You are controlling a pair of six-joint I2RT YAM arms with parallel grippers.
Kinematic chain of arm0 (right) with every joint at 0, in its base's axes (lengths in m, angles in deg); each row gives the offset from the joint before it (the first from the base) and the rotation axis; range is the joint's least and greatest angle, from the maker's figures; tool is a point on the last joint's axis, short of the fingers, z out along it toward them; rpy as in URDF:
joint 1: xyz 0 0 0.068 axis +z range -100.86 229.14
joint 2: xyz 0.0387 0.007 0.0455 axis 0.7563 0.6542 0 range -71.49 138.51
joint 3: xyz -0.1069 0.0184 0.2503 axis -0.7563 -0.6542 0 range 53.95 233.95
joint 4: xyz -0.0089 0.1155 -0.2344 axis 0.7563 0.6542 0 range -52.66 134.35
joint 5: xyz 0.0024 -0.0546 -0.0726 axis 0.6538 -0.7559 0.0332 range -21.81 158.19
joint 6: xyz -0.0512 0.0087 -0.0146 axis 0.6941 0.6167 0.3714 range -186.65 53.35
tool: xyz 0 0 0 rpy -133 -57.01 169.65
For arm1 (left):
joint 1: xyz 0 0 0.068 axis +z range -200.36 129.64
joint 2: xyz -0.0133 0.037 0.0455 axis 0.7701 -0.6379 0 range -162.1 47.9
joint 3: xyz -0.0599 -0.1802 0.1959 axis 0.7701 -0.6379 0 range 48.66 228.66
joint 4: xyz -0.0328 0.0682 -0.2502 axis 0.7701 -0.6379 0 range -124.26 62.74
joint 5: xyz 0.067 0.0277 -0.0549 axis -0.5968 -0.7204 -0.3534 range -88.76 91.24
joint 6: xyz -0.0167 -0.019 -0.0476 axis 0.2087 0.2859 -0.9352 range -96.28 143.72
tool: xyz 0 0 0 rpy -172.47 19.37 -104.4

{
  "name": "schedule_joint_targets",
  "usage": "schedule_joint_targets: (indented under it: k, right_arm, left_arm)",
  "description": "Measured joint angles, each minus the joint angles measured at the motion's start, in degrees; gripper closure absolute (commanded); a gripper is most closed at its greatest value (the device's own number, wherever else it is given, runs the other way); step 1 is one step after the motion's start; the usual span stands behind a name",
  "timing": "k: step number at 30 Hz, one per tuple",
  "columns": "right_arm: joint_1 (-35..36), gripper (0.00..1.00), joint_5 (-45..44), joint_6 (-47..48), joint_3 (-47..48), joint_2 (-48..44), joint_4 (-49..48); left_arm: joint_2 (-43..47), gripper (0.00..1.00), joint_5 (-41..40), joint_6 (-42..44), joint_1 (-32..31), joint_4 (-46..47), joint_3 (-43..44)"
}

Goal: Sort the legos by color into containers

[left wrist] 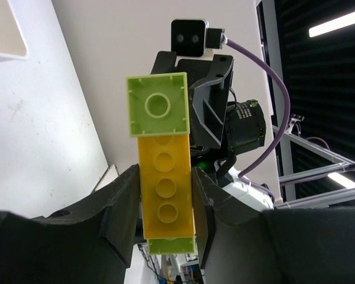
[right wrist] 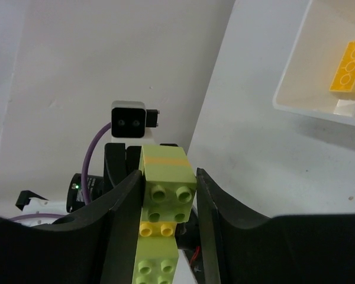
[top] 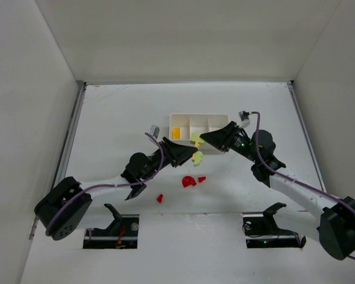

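The robot's right gripper will release the far yellow-green brick, which hangs above the table now, in the white tray's end compartment [top: 219, 131] farthest from the yellow lego.
A stack of legos hangs above the table between both grippers. It is a yellow brick [left wrist: 164, 189] with a yellow-green brick [left wrist: 158, 105] on its far end and another at its near end. My left gripper [left wrist: 165, 177] is shut on the yellow brick. My right gripper [right wrist: 169, 177] is shut on the far yellow-green brick [right wrist: 168, 177]. In the top view the stack [top: 197, 157] is just in front of the white tray of containers [top: 189, 118]. One yellow lego [top: 176, 132] lies in the tray's left compartment. A red half-disc [top: 189, 181] and two red wedges [top: 202, 178] [top: 160, 199] lie on the table.
White walls enclose the table on the left, back and right. The tray rim [right wrist: 296, 112] is to the upper right of the right gripper's view, with the yellow lego [right wrist: 349, 66] inside. Two dark cut-outs [top: 112, 228] [top: 271, 234] sit at the near edge.
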State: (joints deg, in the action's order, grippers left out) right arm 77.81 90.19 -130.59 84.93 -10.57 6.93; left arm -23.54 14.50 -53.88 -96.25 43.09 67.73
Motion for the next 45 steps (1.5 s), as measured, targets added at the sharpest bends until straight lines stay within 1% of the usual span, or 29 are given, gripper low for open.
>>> schedule_joint_targets:
  k: [5, 10, 16, 20, 24, 28, 34, 38, 42, 44, 45]
  right_arm:
    - [-2.38, 0.67, 3.43, -0.39, 0.00, -1.36, 0.57]
    - [-6.97, 0.67, 1.97, 0.46, -0.07, -1.33, 1.95]
    - [-7.43, 0.66, 1.79, 1.18, -0.07, -0.04, 2.21]
    - [-9.29, 0.65, 0.85, 2.80, 0.52, 2.78, 3.21]
    - [-9.86, 0.65, -4.59, 7.39, 3.67, 6.51, 8.35]
    - [-9.22, 0.65, -13.38, 13.70, 8.94, 9.92, 14.78]
    - [-6.78, 0.64, -25.86, 21.33, 14.29, 14.40, 20.31]
    - [-6.45, 0.59, -30.45, 24.00, 16.59, 18.45, 22.29]
    - [-6.45, 0.37, -32.89, 25.20, 17.88, 21.33, 23.45]
    - [-6.45, 0.31, -33.62, 25.70, 18.03, 21.64, 23.98]
    - [-6.40, 0.30, -33.83, 25.81, 18.03, 21.55, 24.06]
  left_arm:
    - [2.60, 0.86, -0.68, 1.36, 0.96, -1.97, -0.15]
    - [6.03, 0.86, -1.29, 2.71, 1.40, -3.41, -0.83]
    - [7.26, 0.86, -1.53, 3.78, 1.66, -4.83, -0.83]
    - [7.52, 0.86, -1.99, 4.61, 2.25, -5.90, -0.83]
    - [7.48, 0.86, -3.04, 6.47, 1.55, -8.35, -0.74]
    - [7.45, 0.86, -4.48, 9.86, 0.13, -12.96, 0.61]
    - [7.45, 0.85, -6.64, 14.84, -0.92, -18.69, 3.15]
    - [7.45, 0.85, -7.50, 17.03, -0.87, -21.38, 3.69]
    - [7.45, 0.85, -7.72, 18.05, -0.85, -22.56, 4.00]
    - [7.45, 0.85, -7.74, 18.36, -0.57, -22.95, 4.15]
    - [7.45, 0.85, -7.76, 18.49, -0.48, -23.15, 4.31]
